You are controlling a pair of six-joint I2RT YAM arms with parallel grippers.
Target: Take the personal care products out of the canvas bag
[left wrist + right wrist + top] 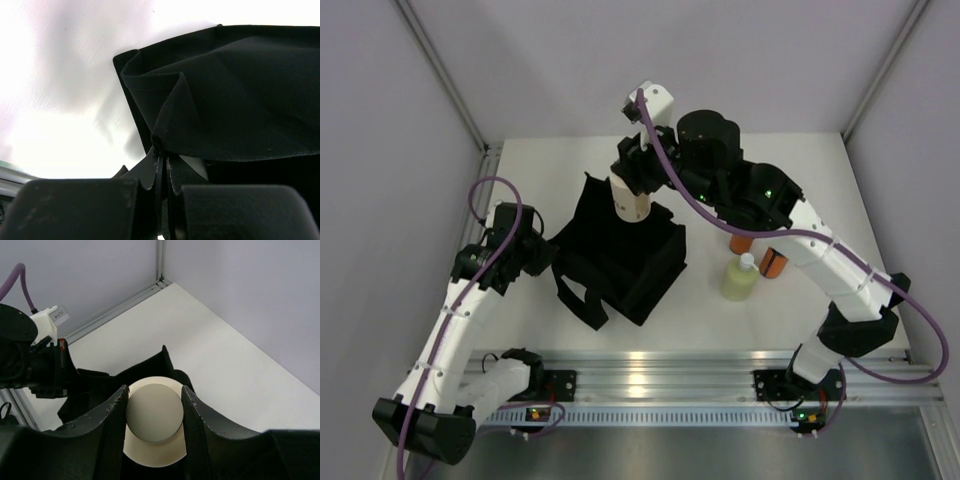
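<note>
Next, I release the beige cream-capped bottle on the white table (772,243) between the orange bottles with my right gripper.
The black canvas bag (620,258) sits mid-table with floppy sides. My right gripper (632,178) is shut on the cap of the beige cream-capped bottle (631,205) and holds it upright over the bag's far rim; in the right wrist view the round cap (153,412) sits between my fingers, the bag (100,385) below. My left gripper (542,250) is shut on the bag's left edge; the left wrist view shows a fold of black fabric (220,100) pinched between the fingers. The pale yellow-green bottle (740,277) and two orange bottles (772,262) (741,243) are on the table right of the bag.
Grey walls with metal posts enclose the white table (800,170). The right arm (820,250) arches over the bottles at right. An aluminium rail (660,375) runs along the near edge. The bag's handles (582,300) lie toward the front.
</note>
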